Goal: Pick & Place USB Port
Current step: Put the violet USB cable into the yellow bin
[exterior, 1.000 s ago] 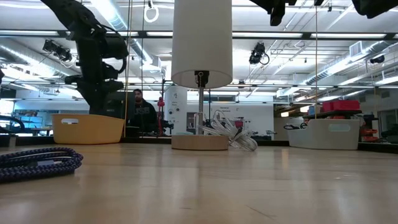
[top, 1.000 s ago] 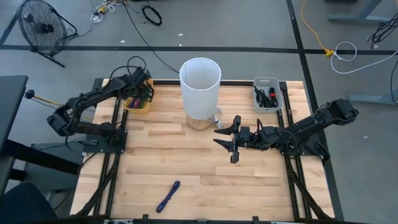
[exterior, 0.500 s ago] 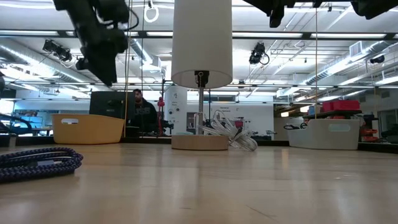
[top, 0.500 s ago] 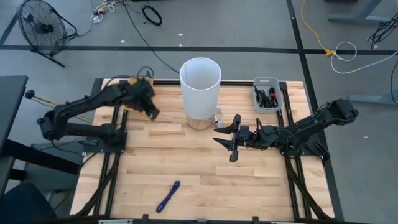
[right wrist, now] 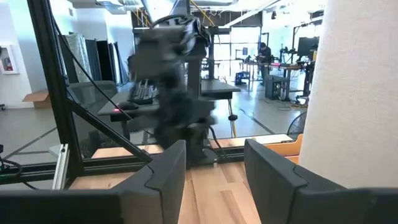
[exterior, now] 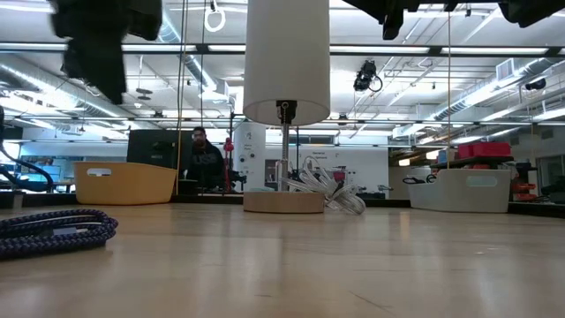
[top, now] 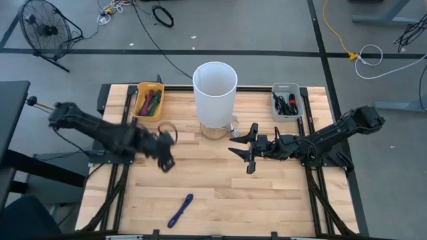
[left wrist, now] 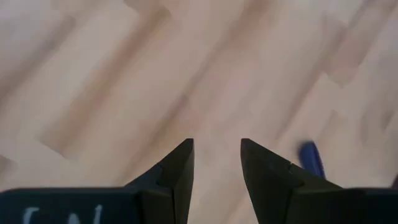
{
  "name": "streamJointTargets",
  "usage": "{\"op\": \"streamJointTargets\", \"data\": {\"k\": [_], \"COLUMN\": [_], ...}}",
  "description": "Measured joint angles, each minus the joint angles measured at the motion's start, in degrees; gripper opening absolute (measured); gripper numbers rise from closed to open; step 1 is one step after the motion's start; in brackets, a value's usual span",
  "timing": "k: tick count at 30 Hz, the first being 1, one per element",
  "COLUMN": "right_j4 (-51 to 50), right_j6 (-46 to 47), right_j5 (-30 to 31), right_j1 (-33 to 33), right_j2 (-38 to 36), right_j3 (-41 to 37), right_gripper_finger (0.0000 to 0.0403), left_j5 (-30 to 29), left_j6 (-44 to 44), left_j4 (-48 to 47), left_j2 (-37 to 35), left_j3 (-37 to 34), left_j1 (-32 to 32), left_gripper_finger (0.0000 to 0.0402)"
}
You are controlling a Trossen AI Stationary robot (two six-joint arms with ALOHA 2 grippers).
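The blue-purple USB cable has a narrow middle (top: pixel 180 211) between its wider ends, and that is the place I should close my left gripper on.
A blue-purple USB cable (top: pixel 180 210) lies coiled on the wooden table near its near edge; the low view shows the cable (exterior: pixel 55 231) flat on the wood. In the left wrist view a blue piece (left wrist: pixel 311 160) of it shows just beyond one finger. My left gripper (top: pixel 165 162) hangs open and empty over the table's left middle, on the far side of the cable; its fingers (left wrist: pixel 216 149) point down at bare wood. My right gripper (top: pixel 239 148) waits open at the table's middle right, beside the lamp, and it also shows in its own wrist view (right wrist: pixel 214 155).
A tall white lamp (top: pixel 215 87) stands at the far middle, with a clear cord bundle (exterior: pixel 331 190) at its base. A yellow bin (top: pixel 148 101) of coloured cables sits at the far left and a grey bin (top: pixel 287 101) of black cables at the far right. A person (exterior: pixel 201 155) is in the room behind.
My left arm has swung quickly from over the yellow bin at the far left toward the table's near edge and middle. It now reaches out over the wood, on the far side of the blue cable. The cable has not moved.
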Motion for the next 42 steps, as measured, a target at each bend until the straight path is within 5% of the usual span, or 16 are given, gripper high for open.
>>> {"op": "streamJointTargets", "data": {"k": [6,13,27,42], "right_j4": [-0.1,-0.2,-2.2,-2.8], "right_j6": [0.0,0.7,0.7,0.7], "right_j5": [0.0,0.0,0.0,0.0], "right_j1": [-0.2,-0.5,-0.5,-0.5], "right_j2": [0.0,0.0,0.0,0.0], "right_j3": [0.0,0.0,0.0,0.0], "right_gripper_finger": [0.0165,0.0165,0.0165,0.0165], "left_j5": [-1.4,-0.1,5.0,6.8], "left_j6": [-12.8,-20.0,-32.7,-32.8], "left_j4": [8.6,23.4,36.0,40.5], "left_j2": [9.3,20.0,32.6,35.4], "left_j3": [0.0,0.0,0.0,0.0], "left_j1": [-13.8,-21.9,-25.6,-25.5], "left_gripper_finger": [0.0138,0.0138,0.0138,0.0137]}}
